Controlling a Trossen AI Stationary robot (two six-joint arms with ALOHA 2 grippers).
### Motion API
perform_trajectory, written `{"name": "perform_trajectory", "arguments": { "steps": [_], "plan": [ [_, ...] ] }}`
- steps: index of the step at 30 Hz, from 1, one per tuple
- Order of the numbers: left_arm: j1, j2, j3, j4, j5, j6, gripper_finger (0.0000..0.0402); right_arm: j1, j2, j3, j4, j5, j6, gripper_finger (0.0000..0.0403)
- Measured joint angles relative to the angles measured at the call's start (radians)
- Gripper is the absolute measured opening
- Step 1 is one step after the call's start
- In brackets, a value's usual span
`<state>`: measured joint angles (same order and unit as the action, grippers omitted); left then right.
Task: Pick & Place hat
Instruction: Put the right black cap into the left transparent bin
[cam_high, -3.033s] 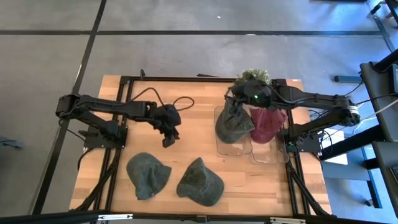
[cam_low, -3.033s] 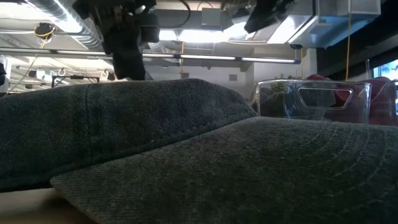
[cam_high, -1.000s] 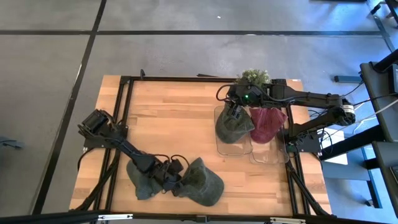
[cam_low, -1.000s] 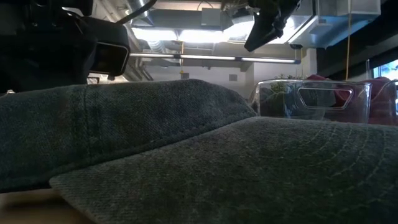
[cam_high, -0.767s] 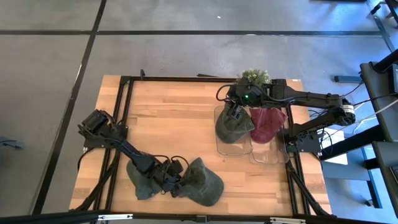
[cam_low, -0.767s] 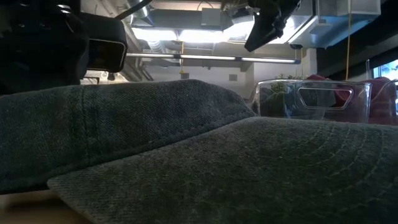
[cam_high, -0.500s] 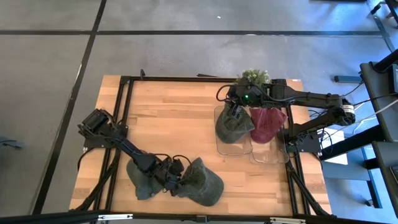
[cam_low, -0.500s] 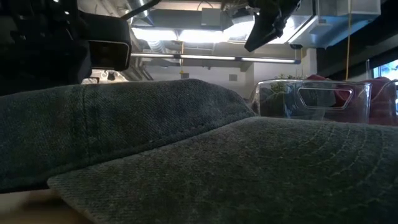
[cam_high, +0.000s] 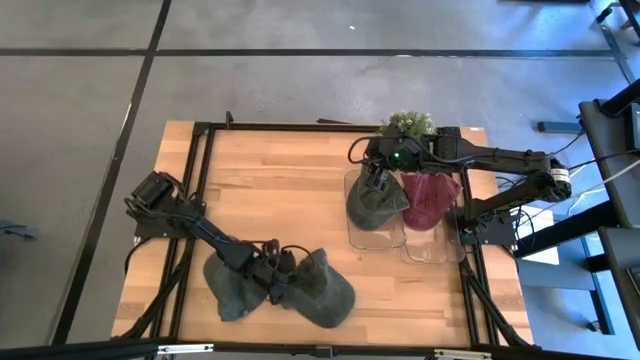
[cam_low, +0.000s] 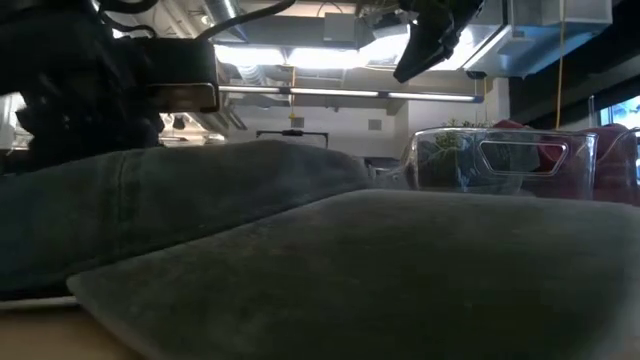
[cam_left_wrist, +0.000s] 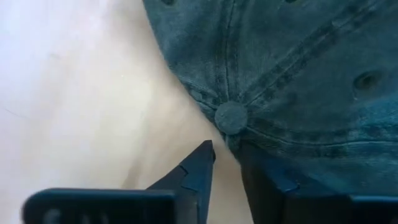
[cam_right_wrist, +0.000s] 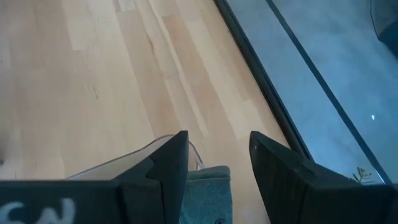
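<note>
My left fingers are still apart beside the hat top's edge, so next I need to pinch the cloth (cam_left_wrist: 232, 132) close to the hat's button before lifting.
Two grey-green hats lie near the table's near edge. The left hat (cam_high: 230, 290) rests flat. My left gripper (cam_high: 281, 286) is low between them, still open at the right hat (cam_high: 325, 292); the crown button (cam_left_wrist: 231, 117) shows just past its fingertips. In the low view the right hat alone fills the foreground, with the left arm (cam_low: 110, 80) dark behind it. My right gripper (cam_high: 376, 182) hangs open above a clear bin (cam_high: 352, 235) that holds a third green hat (cam_high: 372, 205). It shows high over the bin in the low view (cam_low: 430, 40). My left gripper is at the right hat's crown, just beside the top button (cam_left_wrist: 217, 134), at the side facing the left hat. Bare table shows in the gap between the fingers. One finger (cam_left_wrist: 198, 167) is over bare table, the other (cam_left_wrist: 264, 180) against the cloth. The fingers come slanting down from the table's left, and the hat lies on the table.
A second clear bin (cam_high: 432, 248) beside the first holds a maroon hat (cam_high: 432, 198). A mottled green thing (cam_high: 408, 123) sits at the far edge behind the bins. Bare wood (cam_high: 280, 200) spans the table's middle. A black frame (cam_high: 200, 130) rims the table.
My left arm has shifted slightly toward the far side, still down at the right hat. The hat's left side has been drawn a little toward the gripper, and its outline has narrowed. In the low view the hat's crown has sunk a little. The right arm has kept still.
</note>
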<state>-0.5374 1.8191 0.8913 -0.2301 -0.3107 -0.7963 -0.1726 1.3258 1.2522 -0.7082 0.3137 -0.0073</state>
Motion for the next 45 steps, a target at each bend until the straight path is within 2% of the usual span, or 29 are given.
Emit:
{"name": "perform_trajectory", "arguments": {
  "steps": [7,16,21,25,31,38,45],
  "plan": [
    [0.034,-0.002,-0.004,-0.059,-0.132,0.145,0.0029,0.0,0.0,0.0,0.001,0.007,0.002,0.0171],
    [0.081,-0.024,-0.006,-0.052,-0.075,0.01,0.0008,0.0,0.0,0.0,0.0,0.007,0.005,0.0171],
    [0.091,-0.084,-0.013,-0.087,-0.084,0.079,0.0014,0.0,0.0,0.0,0.0,0.007,0.004,0.0171],
    [0.112,-0.133,-0.009,-0.111,-0.106,0.06,0.0021,0.0,0.0,0.0,0.0,0.007,0.003,0.0171],
    [0.124,-0.154,-0.008,-0.111,-0.103,0.06,0.0062,0.0,0.0,0.0,0.001,0.007,0.002,0.0171],
    [0.128,-0.155,-0.008,-0.095,-0.002,-0.101,0.0146,0.0,0.0,0.0,0.001,0.007,0.0,0.0171],
    [0.125,-0.147,-0.005,-0.084,-0.009,-0.084,0.0189,0.0,0.0,0.0,0.005,0.007,-0.024,0.0171]
  ]
}}
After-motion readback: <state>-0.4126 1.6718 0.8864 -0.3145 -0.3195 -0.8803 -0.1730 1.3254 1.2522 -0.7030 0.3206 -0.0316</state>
